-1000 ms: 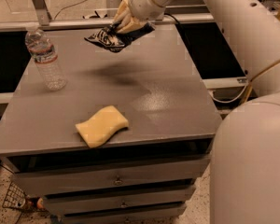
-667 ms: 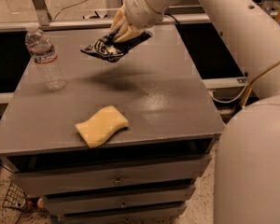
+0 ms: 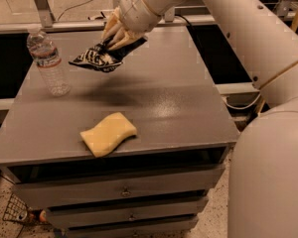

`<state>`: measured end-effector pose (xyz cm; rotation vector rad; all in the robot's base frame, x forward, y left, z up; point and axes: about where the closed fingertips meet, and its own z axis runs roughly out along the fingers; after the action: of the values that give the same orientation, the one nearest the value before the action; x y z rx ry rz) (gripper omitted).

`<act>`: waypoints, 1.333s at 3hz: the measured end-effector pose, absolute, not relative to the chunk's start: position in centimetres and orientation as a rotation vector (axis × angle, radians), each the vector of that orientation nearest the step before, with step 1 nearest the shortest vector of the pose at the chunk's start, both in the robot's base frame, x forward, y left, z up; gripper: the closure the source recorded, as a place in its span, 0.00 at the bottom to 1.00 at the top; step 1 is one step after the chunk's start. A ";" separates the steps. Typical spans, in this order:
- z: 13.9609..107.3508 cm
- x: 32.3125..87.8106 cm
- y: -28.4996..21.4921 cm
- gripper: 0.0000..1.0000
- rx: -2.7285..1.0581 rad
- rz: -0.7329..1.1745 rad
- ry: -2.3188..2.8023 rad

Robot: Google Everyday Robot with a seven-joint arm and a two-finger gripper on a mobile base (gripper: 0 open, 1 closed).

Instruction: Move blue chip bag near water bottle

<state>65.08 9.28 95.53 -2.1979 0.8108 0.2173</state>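
My gripper is holding the blue chip bag and will set it down on the grey table (image 3: 87, 82) next to the base of the water bottle, behind the sponge.
The blue chip bag (image 3: 102, 57) is a crumpled dark navy foil bag with white lettering, held in the air above the back middle of the grey table (image 3: 184, 113). My gripper (image 3: 114, 37) is shut on the bag's right end and carries it, tilted down to the left. The water bottle (image 3: 48, 62) stands upright at the table's back left, clear and ribbed with a white cap and a red-and-white label. The bag's left tip hangs a short way right of the bottle, not touching it.
A pale yellow wavy sponge (image 3: 108, 134) lies near the table's front edge. The table has drawers (image 3: 124, 192) below its top. My white arm (image 3: 238, 29) reaches in from the right. A metal frame (image 3: 39, 6) stands behind the table.
My gripper has moved left and slightly down with the chip bag, bringing the bag closer to the water bottle. The bottle and sponge have not moved.
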 end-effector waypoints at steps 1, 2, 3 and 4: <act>96.1 63.7 10.6 1.00 -2.207 0.252 0.715; 95.7 62.5 12.5 1.00 -2.219 0.312 0.646; 95.3 62.6 12.7 1.00 -2.229 0.319 0.646; 92.4 62.3 13.1 1.00 -2.240 0.395 0.645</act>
<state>62.34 13.06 92.41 -2.2399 0.6448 0.3948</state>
